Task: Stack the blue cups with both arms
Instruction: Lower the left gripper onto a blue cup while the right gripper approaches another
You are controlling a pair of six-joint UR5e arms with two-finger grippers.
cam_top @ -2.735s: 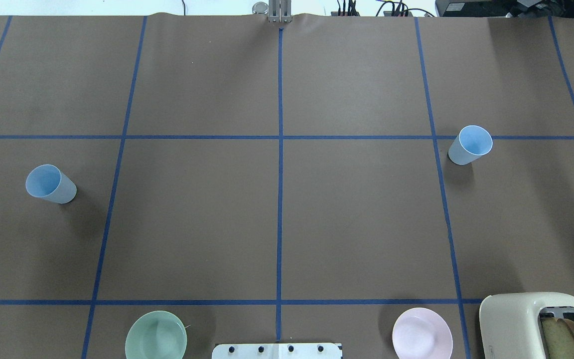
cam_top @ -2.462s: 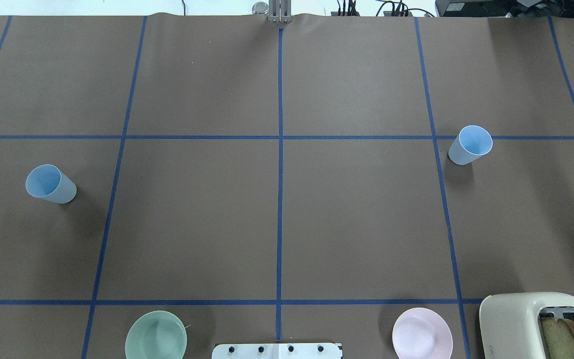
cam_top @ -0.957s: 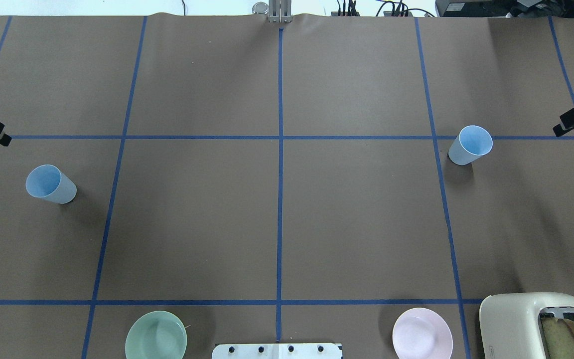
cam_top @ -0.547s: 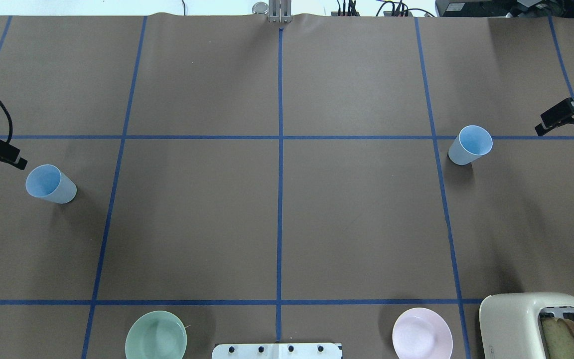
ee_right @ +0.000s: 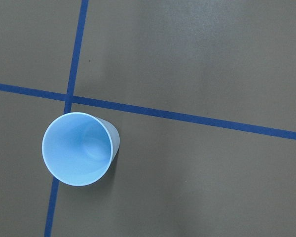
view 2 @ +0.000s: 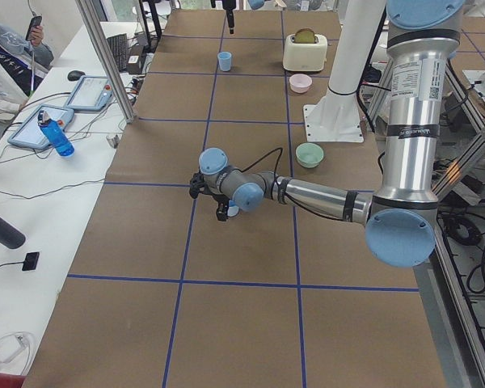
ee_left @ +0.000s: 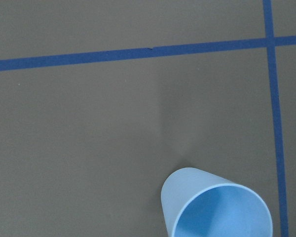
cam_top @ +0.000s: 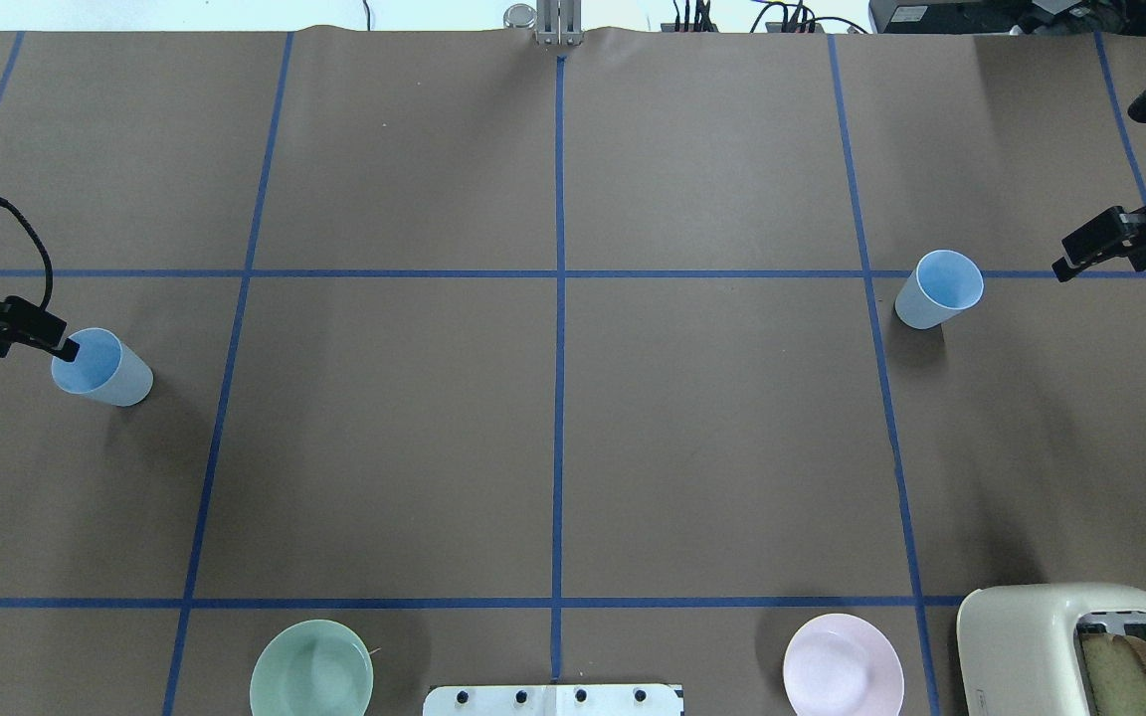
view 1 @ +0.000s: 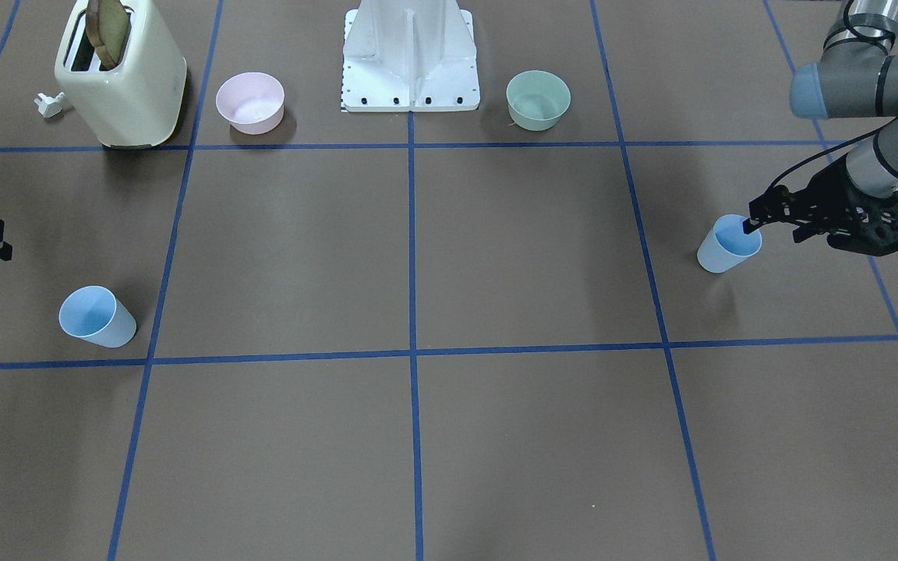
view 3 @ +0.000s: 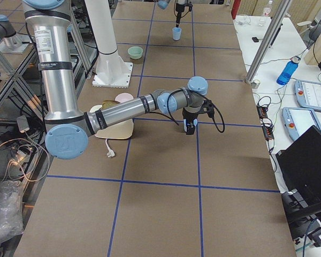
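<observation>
Next, I close my right gripper on the cup's outer rim (view 1: pixel 61 319) (ee_right: pixel 112 151), on the light-blue cup that is nearer the toaster, facing away from the other cup.
Two light-blue cups stand upright and far apart on the brown table. The left cup (cam_top: pixel 100 368) (view 1: pixel 728 245) shows at the bottom right of the left wrist view (ee_left: pixel 217 207). My left gripper (cam_top: pixel 61 346) (view 1: pixel 753 222) hangs over that cup's outer rim and looks open and empty. The right cup (cam_top: pixel 939 288) (view 1: pixel 97 315) shows at the left of the right wrist view (ee_right: pixel 79 148). My right gripper (cam_top: pixel 1065 267) (view 1: pixel 1 248) hovers apart from it, toward the table's right end. Both its black fingers show spread apart, so it is open and empty.
A cream toaster (cam_top: pixel 1070 646) with a bread slice stands at the near right. A pink bowl (cam_top: pixel 842 664) and a pale green bowl (cam_top: pixel 311 668) flank the white robot base (cam_top: pixel 553 699). Blue tape lines grid the table.
Both arms have come in from the table's side edges. The left gripper has moved down to the left cup's rim; the right gripper has edged toward the right cup. The cups have not moved.
</observation>
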